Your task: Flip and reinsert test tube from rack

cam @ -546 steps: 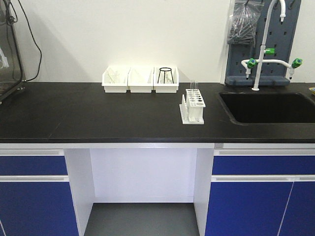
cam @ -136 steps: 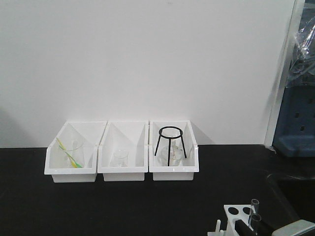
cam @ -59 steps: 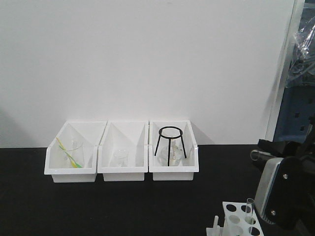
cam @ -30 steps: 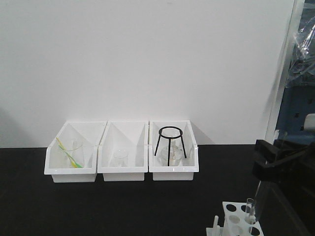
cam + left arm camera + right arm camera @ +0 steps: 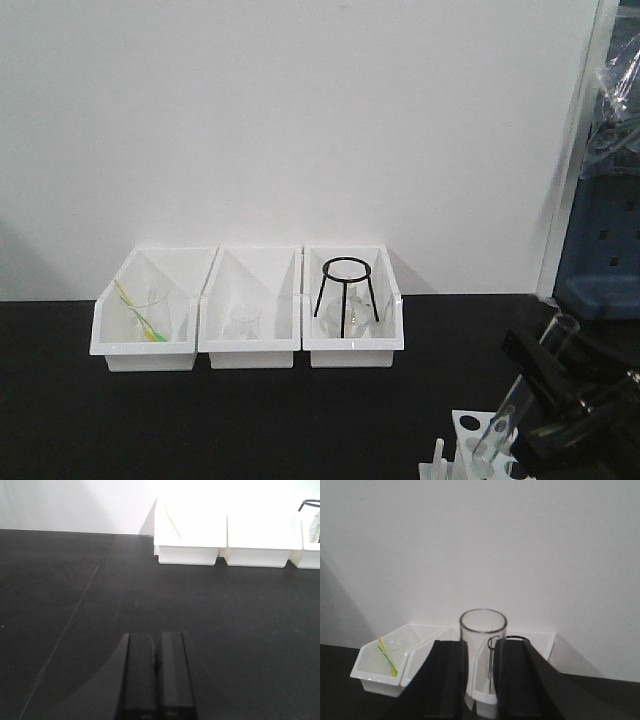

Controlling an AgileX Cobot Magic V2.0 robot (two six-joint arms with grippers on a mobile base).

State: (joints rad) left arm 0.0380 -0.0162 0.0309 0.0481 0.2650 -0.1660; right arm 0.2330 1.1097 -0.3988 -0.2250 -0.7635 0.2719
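Next, I release the clear test tube upright with my right gripper in the white rack's hole (image 5: 496,455) beside the tube's lower end.
The clear test tube (image 5: 497,435) leans steeply, its open rim up to the right and its lower end over the white rack (image 5: 467,427) at the bottom edge of the front view. My right gripper (image 5: 543,380) is shut on the tube's middle. In the right wrist view the test tube (image 5: 483,630) stands between the two black fingers of the right gripper (image 5: 482,647), rim upward. Whether its lower end sits in a hole is hidden. My left gripper (image 5: 157,637) is shut and empty, low over the black counter (image 5: 75,580).
Three white bins (image 5: 250,325) line the wall at the back. The right one holds a black tripod ring (image 5: 346,295), the others small beakers and a yellow-green stick. A grey-blue pegboard (image 5: 600,250) stands at the far right.
Half a second ago the tube was held up above the rack in my right gripper. Now the right gripper is lower and holds the tube tilted, rim to the upper right.
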